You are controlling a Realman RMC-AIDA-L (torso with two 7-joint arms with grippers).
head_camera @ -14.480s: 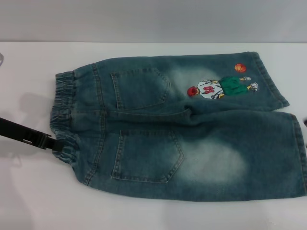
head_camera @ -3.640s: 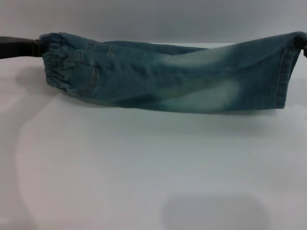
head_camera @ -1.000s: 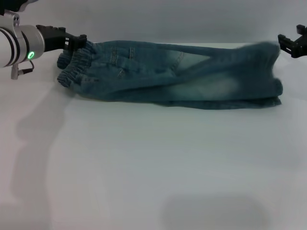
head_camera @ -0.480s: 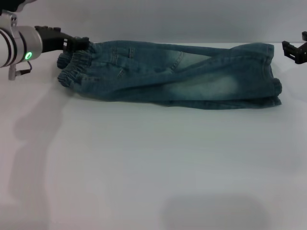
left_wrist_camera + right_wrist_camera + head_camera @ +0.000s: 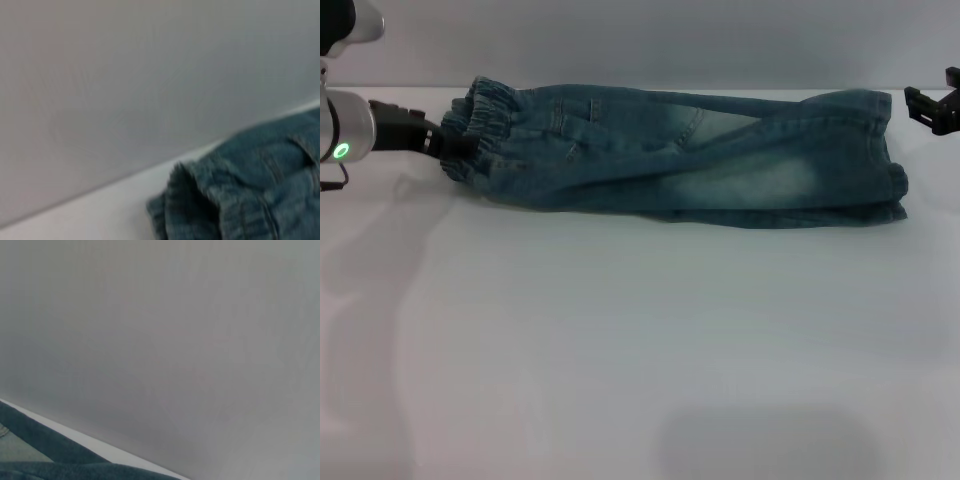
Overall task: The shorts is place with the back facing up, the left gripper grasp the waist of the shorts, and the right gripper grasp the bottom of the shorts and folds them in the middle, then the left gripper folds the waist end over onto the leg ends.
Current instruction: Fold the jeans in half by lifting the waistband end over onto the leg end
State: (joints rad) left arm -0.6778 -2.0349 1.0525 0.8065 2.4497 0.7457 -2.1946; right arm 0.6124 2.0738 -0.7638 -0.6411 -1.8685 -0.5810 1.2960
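Next, my left gripper backs off and grabs deeper into the waistband (image 5: 493, 143) before folding, because its open fingers are only at the outer edge of the bunched waist.
The shorts (image 5: 690, 160) lie folded lengthwise along the back of the white table (image 5: 640, 340), with a faded patch on top. Their gathered waist (image 5: 480, 115) is at the left and the leg ends (image 5: 892, 150) are at the right. My left gripper (image 5: 450, 143), on the green-lit arm, is open above the waist's left edge. The left wrist view shows the ruffled waistband (image 5: 200, 205) close up. My right gripper (image 5: 920, 110) hangs open just right of the leg ends, apart from them. A strip of denim (image 5: 40, 462) shows in the right wrist view.
A grey wall (image 5: 640, 40) runs right behind the table's back edge, close to the shorts. White tabletop stretches from the shorts toward me, and a faint shadow patch (image 5: 765, 445) lies at the front.
The shorts were lowered to the table folded in half. The right gripper let go of the leg ends and drew off right. The left arm has just let go of the waistband and moved toward the front and left.
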